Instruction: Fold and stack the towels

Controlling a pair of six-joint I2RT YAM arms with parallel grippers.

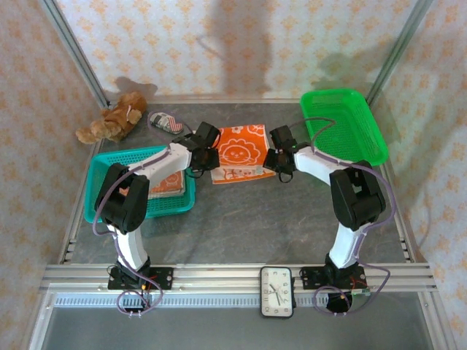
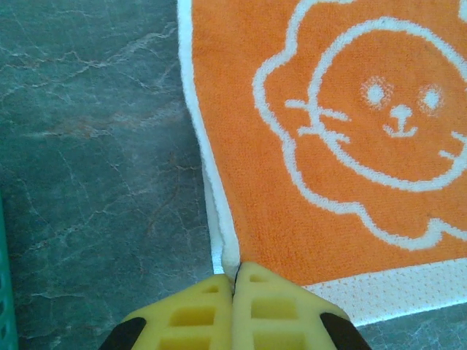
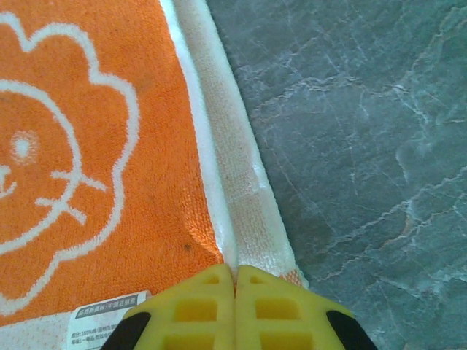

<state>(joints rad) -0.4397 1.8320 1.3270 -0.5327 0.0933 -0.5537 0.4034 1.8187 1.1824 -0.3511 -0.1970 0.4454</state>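
Note:
Next, my left gripper releases the orange towel's corner on top of the near left corner of the towel's bottom layer.
An orange towel [image 1: 241, 149] with a white lion-like face is being folded double on the grey table, its cream border toward the near side. In the left wrist view my left gripper [image 2: 235, 281] is shut on the near left corner of the orange towel [image 2: 350, 146], its white hem pinched between the yellow pads. In the right wrist view my right gripper [image 3: 234, 277] is shut on the near right corner of the towel [image 3: 87, 168], beside its label. From above, the left gripper [image 1: 208, 149] and the right gripper [image 1: 279, 159] flank the towel. Another folded towel [image 1: 166, 182] lies in the teal basket.
The teal basket [image 1: 102, 186] stands at the left under my left arm. A green basket [image 1: 343, 124] sits at the back right. A brown teddy bear [image 1: 113, 120] and a striped shoe [image 1: 166, 122] lie at the back left. A clock [image 1: 277, 292] rests on the front rail.

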